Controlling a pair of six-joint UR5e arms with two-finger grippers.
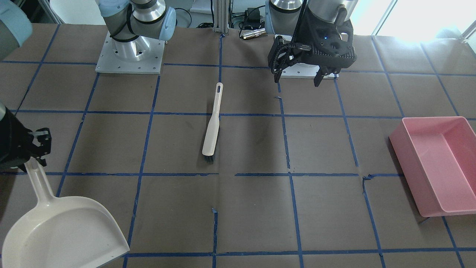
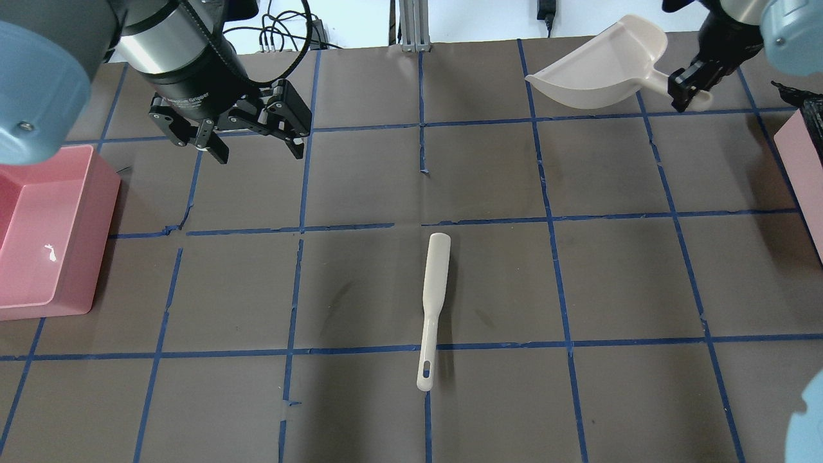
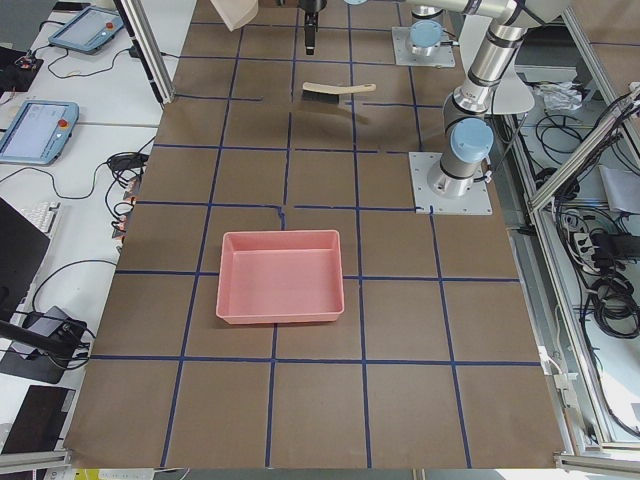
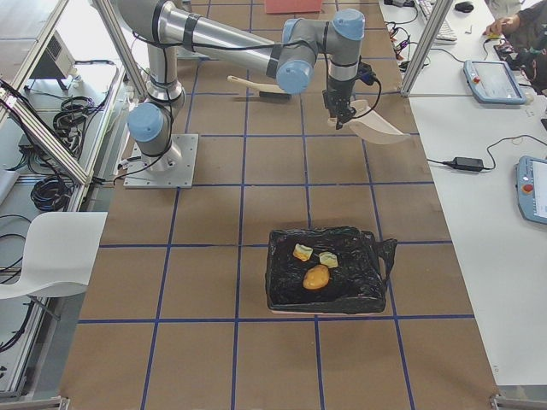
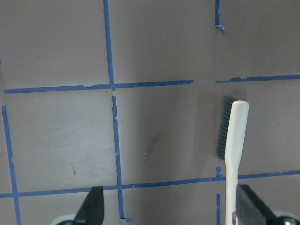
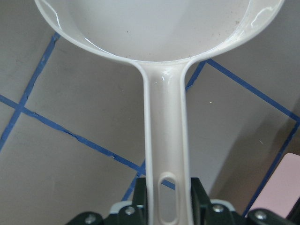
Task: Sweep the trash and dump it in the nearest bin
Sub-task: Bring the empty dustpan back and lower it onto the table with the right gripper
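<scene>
The cream dustpan will go down from my right gripper onto the short blue tape line (image 1: 216, 227) beyond the bristle end of the brush.
The trash shows only in the exterior right view: an orange-brown ball (image 4: 315, 277) and two pale chunks (image 4: 302, 252) lie inside a black-lined bin (image 4: 282, 295). My right gripper (image 2: 691, 83) (image 1: 35, 149) (image 6: 161, 199) is shut on the handle of a cream dustpan (image 2: 598, 67) (image 1: 63, 234) (image 6: 159, 28), held off the table at the far right with nothing in its scoop. My left gripper (image 2: 258, 153) (image 1: 297, 82) (image 5: 169, 211) hangs open and holds nothing. A cream brush (image 2: 432, 302) (image 1: 212, 123) (image 5: 233, 150) lies flat at the table's middle, off to one side of it.
A pink bin (image 2: 38, 283) (image 1: 416, 175) (image 3: 281, 318) with nothing in it stands at my left end of the table. The other bin's pink wall (image 2: 804, 161) shows at my right edge. Blue tape lines grid the brown table cover.
</scene>
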